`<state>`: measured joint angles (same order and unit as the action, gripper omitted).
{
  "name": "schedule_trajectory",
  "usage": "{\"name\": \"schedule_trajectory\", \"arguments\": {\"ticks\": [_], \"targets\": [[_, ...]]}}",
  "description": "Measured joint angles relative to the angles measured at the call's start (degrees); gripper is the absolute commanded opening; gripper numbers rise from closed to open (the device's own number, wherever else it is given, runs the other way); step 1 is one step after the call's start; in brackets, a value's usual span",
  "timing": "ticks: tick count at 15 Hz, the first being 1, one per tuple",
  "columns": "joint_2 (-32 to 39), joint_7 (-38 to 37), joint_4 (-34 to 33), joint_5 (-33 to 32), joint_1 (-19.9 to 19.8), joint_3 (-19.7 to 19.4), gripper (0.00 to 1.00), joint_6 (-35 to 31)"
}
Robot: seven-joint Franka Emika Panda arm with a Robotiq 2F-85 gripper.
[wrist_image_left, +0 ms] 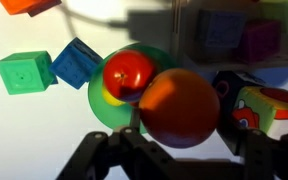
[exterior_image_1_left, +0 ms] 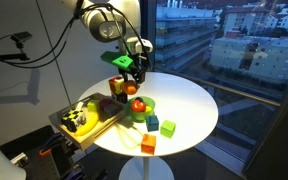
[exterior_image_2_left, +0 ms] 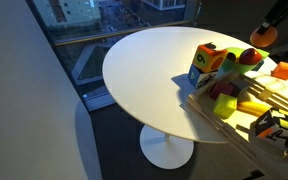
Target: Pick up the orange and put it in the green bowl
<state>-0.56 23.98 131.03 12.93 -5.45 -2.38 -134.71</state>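
Next, my gripper releases the orange, which hangs just above and beside the bowl, in the green bowl (exterior_image_1_left: 148, 102) (wrist_image_left: 129, 118) next to the red fruit, on the side away from the tray.
My gripper (wrist_image_left: 181, 128) is shut on the orange (wrist_image_left: 179, 103), a smooth orange ball that fills the middle of the wrist view. It hangs in the air just beside and above the lime-green bowl (wrist_image_left: 104, 102). A red round fruit (wrist_image_left: 127, 72) lies in that bowl. In both exterior views the gripper (exterior_image_1_left: 125, 68) holds the orange (exterior_image_1_left: 130, 87) (exterior_image_2_left: 263, 34) well above the white round table (exterior_image_1_left: 189, 105). The bowl (exterior_image_1_left: 149, 102) with the red fruit (exterior_image_1_left: 138, 105) sits below it and slightly to the side.
A blue cube (wrist_image_left: 77, 62), a green cube (wrist_image_left: 24, 72) and an orange cube (wrist_image_left: 29, 5) lie on the table near the bowl. A colourful printed block (wrist_image_left: 269, 108) stands beside the orange. A wooden tray (exterior_image_1_left: 99, 125) with toys overhangs the table's edge.
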Motion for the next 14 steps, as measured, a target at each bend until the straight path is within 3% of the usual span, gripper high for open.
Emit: {"name": "schedule_trajectory", "arguments": {"ticks": [14], "targets": [[11.4, -5.7, -7.8, 0.0, -0.3, -0.1, 0.52, -7.0]]}}
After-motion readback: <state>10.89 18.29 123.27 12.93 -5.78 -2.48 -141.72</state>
